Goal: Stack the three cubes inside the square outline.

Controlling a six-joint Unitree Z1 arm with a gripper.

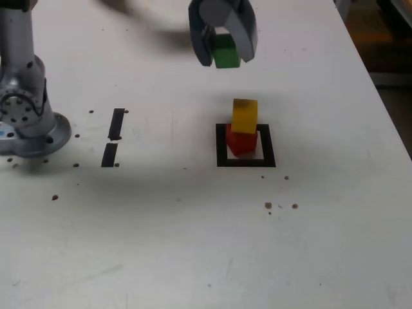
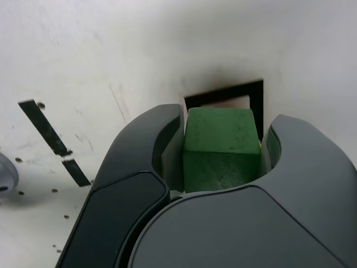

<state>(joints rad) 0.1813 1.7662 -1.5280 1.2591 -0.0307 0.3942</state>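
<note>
The green cube, still hanging above and behind the stack, will be let go by my gripper on top of the yellow cube [image 1: 248,103], above the red cube.
My gripper [image 1: 224,53] hangs in the air above and behind the stack, shut on the green cube [image 1: 226,51]. In the wrist view the green cube [image 2: 221,149] sits squeezed between the two dark jaws. On the table, the red cube [image 1: 243,143] rests inside the square outline [image 1: 245,161] of black tape, and the yellow cube [image 1: 244,116] sits on top of it, turned a little. In the wrist view part of the square outline [image 2: 256,96] shows beyond the green cube; the red and yellow cubes are hidden there.
The arm's grey base [image 1: 26,116] stands at the exterior view's left. Two short black tape strips [image 1: 113,136] lie between the base and the outline. Small dark specks dot the white table [image 1: 193,244]. The table edge runs along the exterior view's right.
</note>
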